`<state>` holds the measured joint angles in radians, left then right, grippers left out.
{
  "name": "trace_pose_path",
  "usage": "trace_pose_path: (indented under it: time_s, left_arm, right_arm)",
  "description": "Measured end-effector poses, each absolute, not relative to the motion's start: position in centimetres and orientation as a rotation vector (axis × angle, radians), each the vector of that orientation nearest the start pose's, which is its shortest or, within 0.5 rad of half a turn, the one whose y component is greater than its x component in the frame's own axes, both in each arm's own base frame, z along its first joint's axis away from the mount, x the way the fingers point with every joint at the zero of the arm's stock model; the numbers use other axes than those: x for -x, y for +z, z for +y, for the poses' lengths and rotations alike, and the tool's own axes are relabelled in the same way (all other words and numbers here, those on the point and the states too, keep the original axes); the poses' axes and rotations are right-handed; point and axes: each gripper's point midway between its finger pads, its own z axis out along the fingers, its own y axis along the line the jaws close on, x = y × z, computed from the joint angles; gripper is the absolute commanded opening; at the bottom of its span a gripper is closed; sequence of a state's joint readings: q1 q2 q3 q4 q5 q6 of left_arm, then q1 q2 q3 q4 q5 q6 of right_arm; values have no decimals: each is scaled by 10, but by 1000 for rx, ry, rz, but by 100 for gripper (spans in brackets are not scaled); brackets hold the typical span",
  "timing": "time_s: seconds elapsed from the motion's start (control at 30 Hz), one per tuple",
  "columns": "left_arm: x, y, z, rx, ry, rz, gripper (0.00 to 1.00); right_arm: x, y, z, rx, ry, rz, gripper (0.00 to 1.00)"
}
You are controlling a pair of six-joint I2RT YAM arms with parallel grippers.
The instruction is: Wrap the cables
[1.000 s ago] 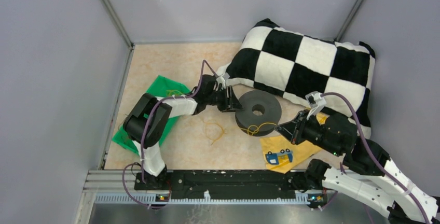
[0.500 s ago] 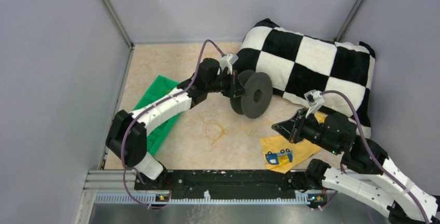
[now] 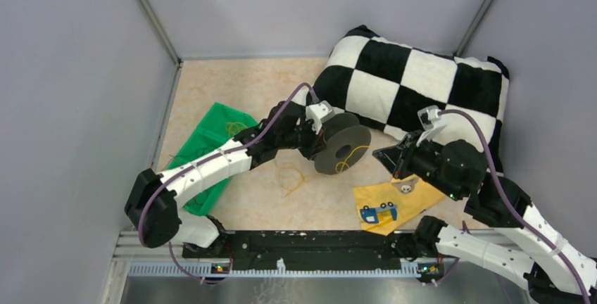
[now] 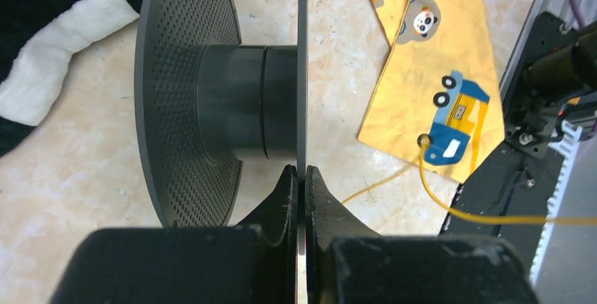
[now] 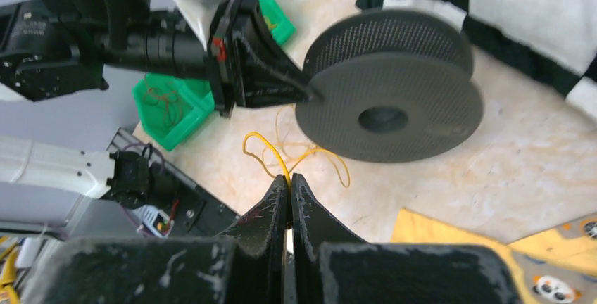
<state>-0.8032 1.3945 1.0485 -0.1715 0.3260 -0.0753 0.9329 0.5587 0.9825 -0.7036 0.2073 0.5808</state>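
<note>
The yellow wire held by the robot's right gripper hangs outside the spool's edge, so next the left gripper lets go of the spool's edge and takes the wire over the spool's middle (image 4: 246, 102).
A black spool (image 3: 343, 149) is held on edge above the floor, its hub hole facing the camera. My left gripper (image 3: 318, 135) is shut on the rim of one flange, seen edge-on in the left wrist view (image 4: 303, 177). The thin yellow-gold wire (image 3: 354, 155) hangs loose from my right gripper (image 3: 385, 157). That gripper is shut on the wire (image 5: 271, 153) at its tips (image 5: 288, 177), just in front of the spool (image 5: 394, 107). Loose wire loops (image 3: 290, 177) lie on the floor below the spool.
A black-and-white checkered pillow (image 3: 422, 86) lies at the back right, close behind the spool. A green bin (image 3: 211, 142) holding more yellow wire lies at the left. A yellow printed cloth (image 3: 391, 202) lies under my right gripper. The black base rail (image 3: 303, 244) runs along the near edge.
The left gripper has tipped the spool from flat to on edge, carried it back, then brought it forward again. The right gripper has risen toward the pillow with the wire.
</note>
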Motion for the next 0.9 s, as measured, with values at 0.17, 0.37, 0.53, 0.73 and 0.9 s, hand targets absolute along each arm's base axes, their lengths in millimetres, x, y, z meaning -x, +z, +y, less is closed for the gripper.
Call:
trace_pose_path:
  time_s: [0.17, 0.37, 0.53, 0.73, 0.9]
  left_arm:
    - [-235, 188, -328, -1111, -807, 1851, 0]
    - [-223, 182, -320, -1269, -778, 1739, 0]
    - [-213, 181, -311, -1322, -760, 1682, 0]
    - [-206, 180, -304, -1360, -742, 1635, 0]
    - [-210, 183, -299, -1303, -718, 1668, 0]
  right_arm:
    - [-159, 321, 173, 296, 731, 1872, 0]
    - [-168, 301, 191, 554, 629, 1834, 0]
    - [-166, 276, 198, 768, 569, 1771, 0]
    - [-180, 270, 209, 932, 495, 1706, 0]
    - [-206, 256, 200, 863, 488, 1798, 0]
